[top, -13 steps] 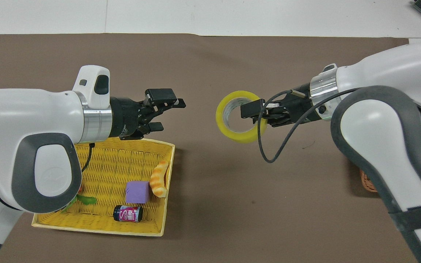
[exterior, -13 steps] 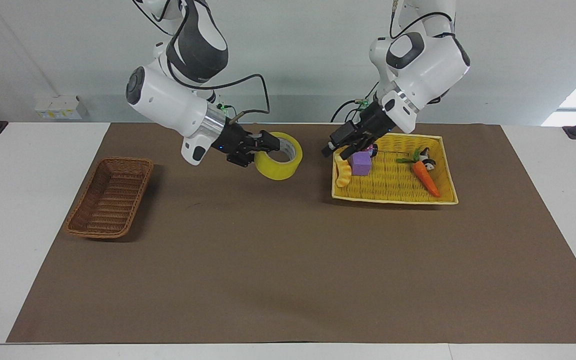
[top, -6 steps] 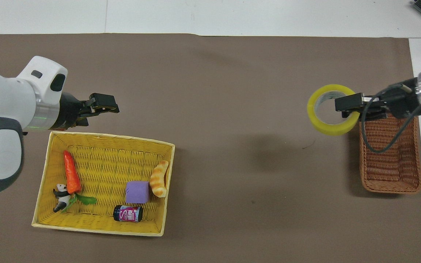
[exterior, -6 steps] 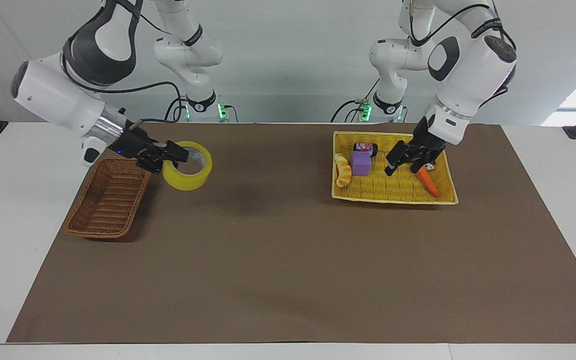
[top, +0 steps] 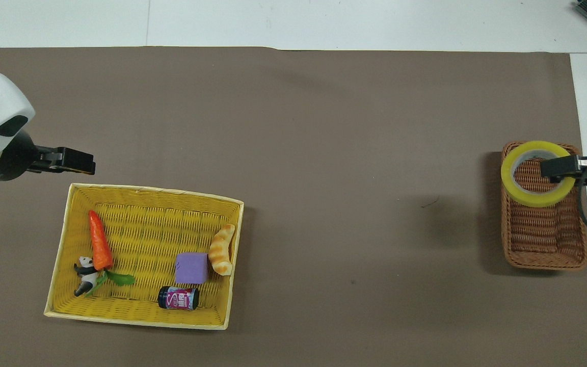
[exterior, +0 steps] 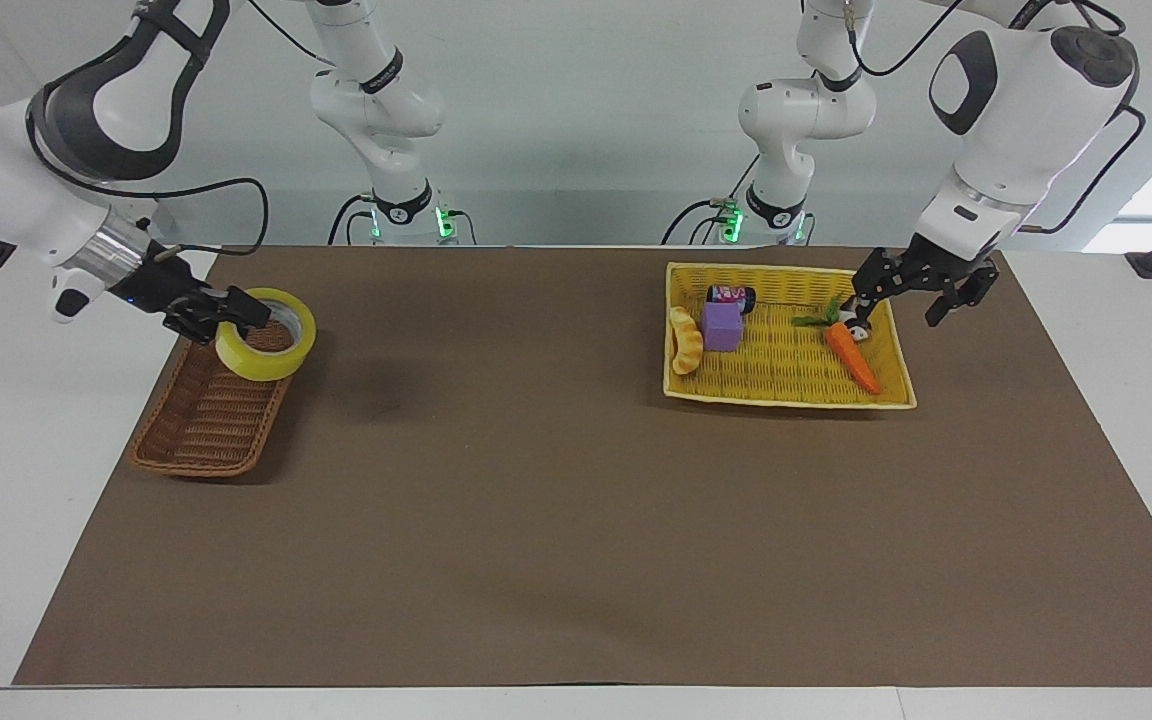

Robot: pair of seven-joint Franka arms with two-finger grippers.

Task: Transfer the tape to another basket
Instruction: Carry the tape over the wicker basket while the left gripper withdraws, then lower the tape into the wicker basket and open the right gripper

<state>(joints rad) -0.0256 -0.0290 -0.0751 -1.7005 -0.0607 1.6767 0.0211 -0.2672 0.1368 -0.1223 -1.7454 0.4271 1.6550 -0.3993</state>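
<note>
I should use my right gripper to set the tape free on the brown wicker basket's bottom (top: pixel 538 190), close to the side that faces the yellow basket.
The tape (exterior: pixel 271 360) is a wide yellow roll with a pale core. My right gripper (exterior: pixel 236 318) is shut on its wall and holds it in the air over the brown wicker basket (exterior: pixel 206 425), which stands at the right arm's end of the mat. In the overhead view the tape (top: pixel 533 199) covers one end of the wicker basket (top: pixel 543 239), with the right gripper (top: pixel 571 171) at its rim. My left gripper (exterior: pixel 921 290) is open and empty, raised over the yellow basket's edge at the left arm's end; it also shows in the overhead view (top: pixel 69 162).
The yellow basket (exterior: pixel 786 398) holds a carrot toy (exterior: pixel 851 358), a purple block (exterior: pixel 722 326), a bread-like toy (exterior: pixel 685 340), a small can (exterior: pixel 731 295) and a panda figure (exterior: pixel 856 325). A brown mat (exterior: pixel 576 500) covers the table.
My right gripper has carried the tape from the mat's middle to over the wicker basket. My left gripper has swung from the yellow basket's inner edge to its outer edge.
</note>
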